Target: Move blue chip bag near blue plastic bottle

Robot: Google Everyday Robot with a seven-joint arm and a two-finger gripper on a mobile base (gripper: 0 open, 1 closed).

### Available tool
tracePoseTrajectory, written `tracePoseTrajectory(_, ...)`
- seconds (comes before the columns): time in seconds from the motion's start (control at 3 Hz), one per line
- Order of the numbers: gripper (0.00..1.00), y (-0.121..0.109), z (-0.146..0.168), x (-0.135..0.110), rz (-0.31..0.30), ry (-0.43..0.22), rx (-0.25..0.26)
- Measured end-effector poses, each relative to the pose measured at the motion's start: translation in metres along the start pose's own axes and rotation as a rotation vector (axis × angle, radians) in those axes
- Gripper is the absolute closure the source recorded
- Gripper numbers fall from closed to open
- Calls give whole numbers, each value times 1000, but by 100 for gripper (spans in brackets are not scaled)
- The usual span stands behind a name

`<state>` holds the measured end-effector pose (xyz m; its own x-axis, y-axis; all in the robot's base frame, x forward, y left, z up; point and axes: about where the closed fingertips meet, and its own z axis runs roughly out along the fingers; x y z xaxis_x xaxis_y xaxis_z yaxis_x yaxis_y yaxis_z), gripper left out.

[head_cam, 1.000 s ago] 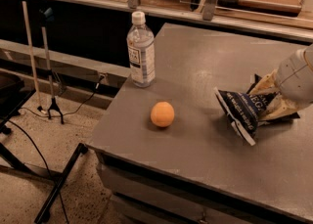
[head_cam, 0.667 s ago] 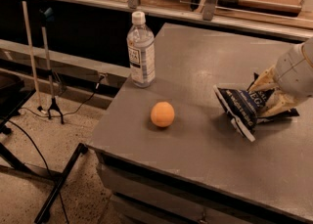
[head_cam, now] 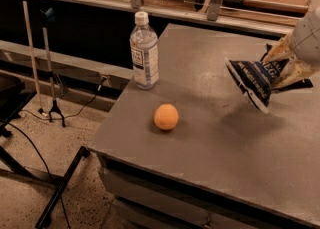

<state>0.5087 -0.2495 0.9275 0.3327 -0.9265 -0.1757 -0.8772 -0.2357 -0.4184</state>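
Next, my gripper releases the blue chip bag on the table (head_cam: 191, 73) next to the blue plastic bottle, behind the orange ball.
The blue chip bag (head_cam: 255, 79), dark navy foil with white lettering and a white edge, hangs tilted a little above the grey table (head_cam: 210, 138) at the right. My gripper (head_cam: 286, 68) comes in from the right edge, its cream fingers (head_cam: 280, 49) shut on the bag's right end. The bag casts a shadow on the table below it. The plastic bottle (head_cam: 144, 53), clear with a white cap and a white and blue label, stands upright near the table's left edge, well to the left of the bag.
An orange ball (head_cam: 166, 116) lies on the table in front of the bottle, near the front-left corner. A shelf with a rail (head_cam: 150, 3) runs behind the table. A stand and cables (head_cam: 50, 108) are on the floor at the left.
The gripper has lifted the chip bag off the table. The bottle and the ball have not moved.
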Motion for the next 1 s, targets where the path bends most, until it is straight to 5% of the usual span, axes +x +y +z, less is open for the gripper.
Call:
tracePoseTrajectory(0.33,100,-26,-7,-2,-49,-4,48)
tracePoseTrajectory(1.0,100,-73,34,-49,-180,-186,136)
